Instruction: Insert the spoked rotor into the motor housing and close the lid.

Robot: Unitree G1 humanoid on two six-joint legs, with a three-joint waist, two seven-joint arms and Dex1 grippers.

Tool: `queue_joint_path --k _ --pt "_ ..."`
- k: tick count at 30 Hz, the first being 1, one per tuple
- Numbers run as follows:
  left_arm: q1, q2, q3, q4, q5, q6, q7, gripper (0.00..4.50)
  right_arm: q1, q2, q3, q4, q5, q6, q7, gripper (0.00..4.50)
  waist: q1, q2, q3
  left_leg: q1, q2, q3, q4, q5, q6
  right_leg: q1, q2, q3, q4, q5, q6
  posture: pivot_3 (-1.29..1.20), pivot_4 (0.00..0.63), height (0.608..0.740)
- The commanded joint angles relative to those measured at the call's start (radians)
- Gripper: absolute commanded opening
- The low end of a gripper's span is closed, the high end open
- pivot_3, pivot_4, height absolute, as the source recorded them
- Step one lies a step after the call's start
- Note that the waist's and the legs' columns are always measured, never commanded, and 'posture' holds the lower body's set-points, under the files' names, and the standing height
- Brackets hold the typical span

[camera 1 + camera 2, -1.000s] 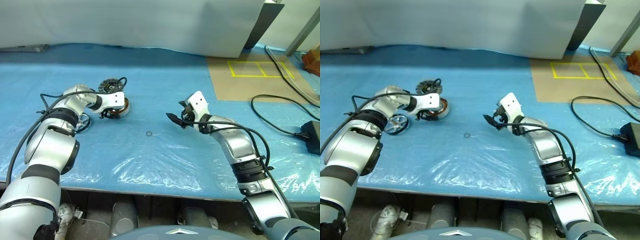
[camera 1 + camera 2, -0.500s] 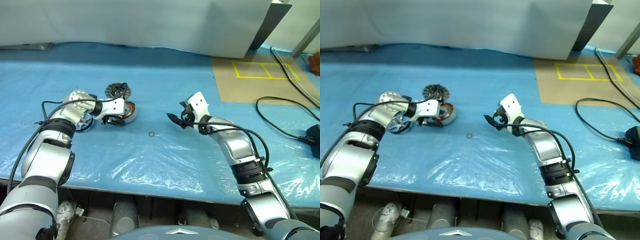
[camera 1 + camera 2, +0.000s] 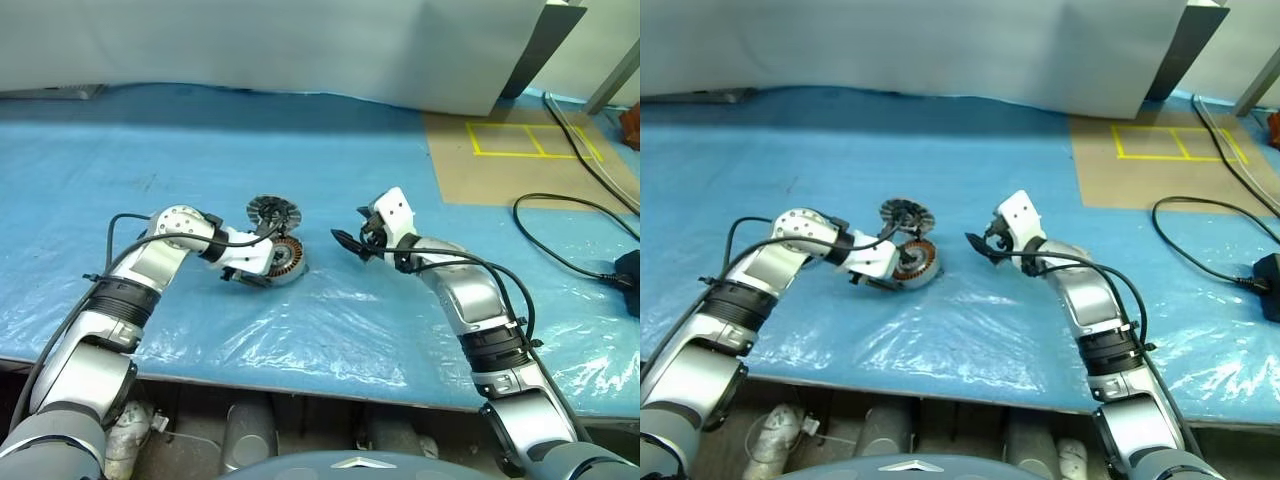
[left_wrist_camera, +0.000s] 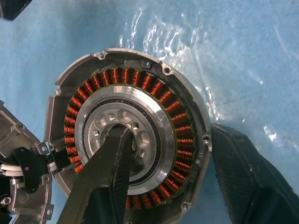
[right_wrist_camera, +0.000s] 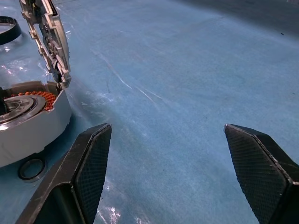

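My left gripper releases the motor housing next on the blue sheet (image 3: 304, 290), just toward the table's front edge.
The motor housing (image 3: 285, 260) lies on the blue sheet near the middle, its copper windings (image 4: 175, 119) facing up. My left gripper (image 4: 170, 133) is shut on its wall, one finger (image 4: 110, 163) in the centre hub and the other outside the rim. The lid (image 3: 273, 212) stands open on edge at the housing's far side, joined to it by wires. My right gripper (image 3: 352, 240) hovers open just right of the housing, nothing between its fingers (image 5: 91, 158). The spoked rotor is mostly hidden, probably under my left forearm.
A small dark ring (image 5: 32, 168) lies on the sheet against the housing. A black cable (image 3: 560, 215) and a power brick (image 3: 628, 268) lie at the right. Brown card with yellow tape (image 3: 510, 150) sits at the back right. A white board (image 3: 300, 50) stands behind.
My left gripper has dragged the housing, with its lid, to the right and toward me, close to the right gripper. The right arm has kept still. The view shifted a little.
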Motion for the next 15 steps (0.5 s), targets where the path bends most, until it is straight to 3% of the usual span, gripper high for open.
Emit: queue_joint_path --k 1,10,15 --pt "0.033 -0.001 -0.064 -0.024 0.005 0.009 -0.027 2.21 0.003 0.002 -0.007 -0.058 0.006 0.004 -0.003 4.04 -0.003 0.000 0.000 0.000 0.000 0.000 0.000 0.000 0.000 0.000 0.000 0.000 0.000 0.000 0.000 0.00 0.150 0.740" --pt "0.040 0.049 -0.043 -0.056 -0.018 0.036 -0.034 2.21 0.019 -0.004 -0.011 -0.081 0.006 0.026 -0.003 4.04 -0.009 0.000 0.000 0.001 0.001 0.000 0.000 0.000 0.000 0.000 0.001 0.000 0.000 0.000 0.000 0.00 0.150 0.740" --pt "0.109 0.115 -0.043 -0.209 -0.085 0.066 -0.088 2.21 0.029 -0.006 -0.011 -0.090 0.006 0.034 -0.003 4.04 -0.025 0.000 0.000 0.000 0.003 0.001 -0.001 -0.001 -0.002 -0.001 0.004 0.001 0.000 0.000 0.000 0.00 0.150 0.740"
